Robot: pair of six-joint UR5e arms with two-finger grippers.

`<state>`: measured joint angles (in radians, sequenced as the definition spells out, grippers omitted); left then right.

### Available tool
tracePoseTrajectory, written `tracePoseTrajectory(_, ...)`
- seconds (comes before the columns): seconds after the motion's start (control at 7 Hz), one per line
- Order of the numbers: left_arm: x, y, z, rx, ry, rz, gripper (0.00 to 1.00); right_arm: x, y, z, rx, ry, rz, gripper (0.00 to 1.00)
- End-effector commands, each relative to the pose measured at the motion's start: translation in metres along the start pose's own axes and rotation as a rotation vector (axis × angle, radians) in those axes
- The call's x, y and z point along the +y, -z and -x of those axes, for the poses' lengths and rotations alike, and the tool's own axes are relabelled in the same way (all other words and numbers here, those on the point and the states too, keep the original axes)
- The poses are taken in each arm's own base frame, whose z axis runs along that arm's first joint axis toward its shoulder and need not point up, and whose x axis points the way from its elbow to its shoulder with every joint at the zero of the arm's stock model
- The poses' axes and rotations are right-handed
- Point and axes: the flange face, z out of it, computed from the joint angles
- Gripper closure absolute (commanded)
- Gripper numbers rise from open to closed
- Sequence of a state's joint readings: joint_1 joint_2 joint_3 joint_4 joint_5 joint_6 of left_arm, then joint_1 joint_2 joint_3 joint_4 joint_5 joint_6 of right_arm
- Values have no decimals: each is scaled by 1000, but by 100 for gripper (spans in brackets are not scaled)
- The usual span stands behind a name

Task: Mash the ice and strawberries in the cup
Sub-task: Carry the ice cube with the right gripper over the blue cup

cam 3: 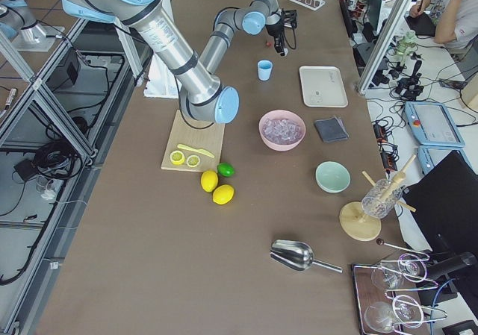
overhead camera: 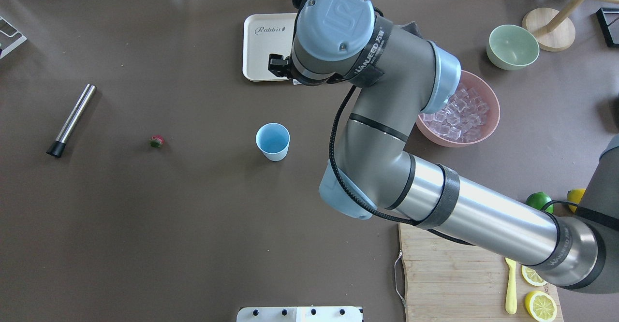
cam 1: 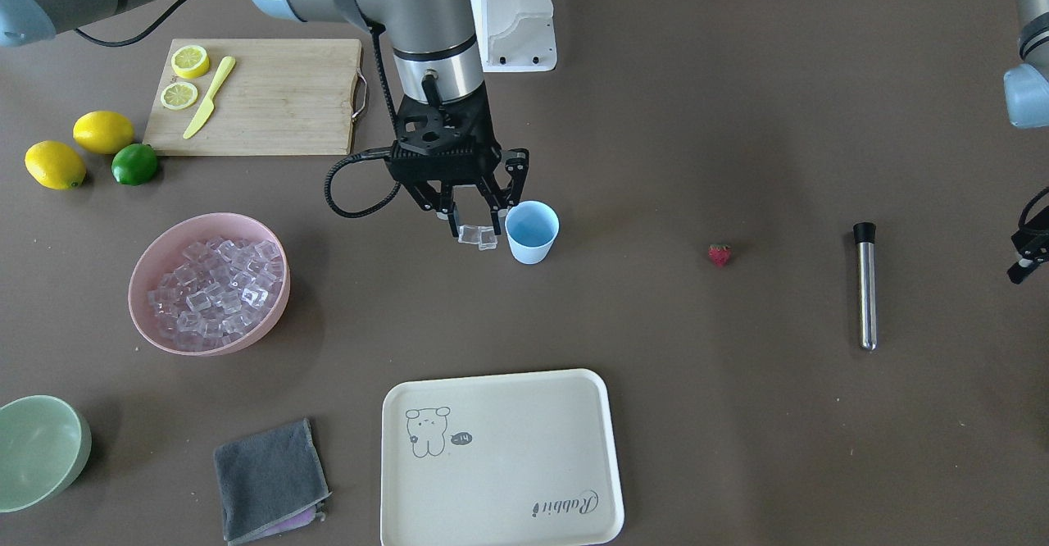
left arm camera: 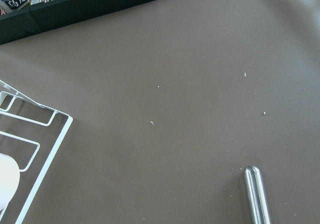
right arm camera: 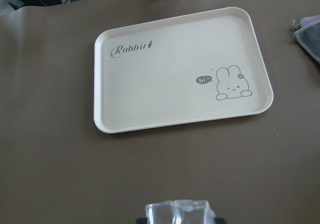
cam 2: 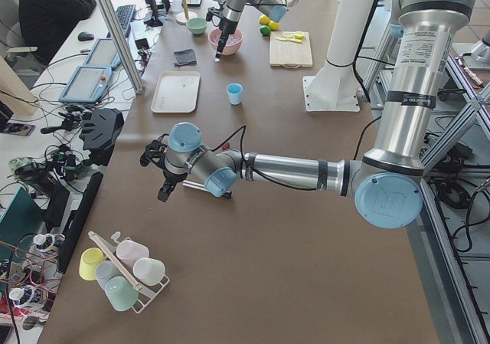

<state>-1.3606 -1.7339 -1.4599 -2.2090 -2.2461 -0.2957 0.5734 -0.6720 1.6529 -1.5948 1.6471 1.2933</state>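
The robot's right gripper should release the ice cubes inside the opening of the light-blue cup [cam 1: 532, 221].
The light-blue cup [cam 1: 532, 232] stands upright mid-table and looks empty from above [overhead camera: 272, 140]. My right gripper [cam 1: 475, 229] hangs just beside the cup, on the pink bowl's side, shut on clear ice cubes [cam 1: 479, 238]; the ice [right arm camera: 176, 213] shows at the bottom of the right wrist view. More ice fills the pink bowl [cam 1: 164, 329]. The small red strawberry [cam 1: 719, 255] lies on the table between the cup and the steel muddler [cam 1: 865, 284]. My left gripper [cam 1: 1026, 252] is cut off at the frame edge near the muddler; it is open.
A cream rabbit tray [cam 1: 500, 456] lies in front of the cup, a grey cloth [cam 1: 269, 480] and a pale green bowl [cam 1: 41, 448] beside it. A cutting board [cam 1: 262, 95] with lemon slices and a yellow knife, two lemons and a lime [cam 1: 134, 164] sit behind the pink bowl.
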Motion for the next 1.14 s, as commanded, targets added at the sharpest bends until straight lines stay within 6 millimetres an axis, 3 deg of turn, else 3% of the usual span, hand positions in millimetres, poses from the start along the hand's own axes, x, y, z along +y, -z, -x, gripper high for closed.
tracePoseTrajectory(0.0,-6,-2,0,0,-7,-1,2,51,-29,46,31,10,-7,100)
tracePoseTrajectory(0.57,-8,-5,0,0,-1,2,2,100,-54,51,65,39,4,100)
tracePoseTrajectory(1.0,-7,-4,0,0,-2,1,2,103,-61,52,78,44,1,100)
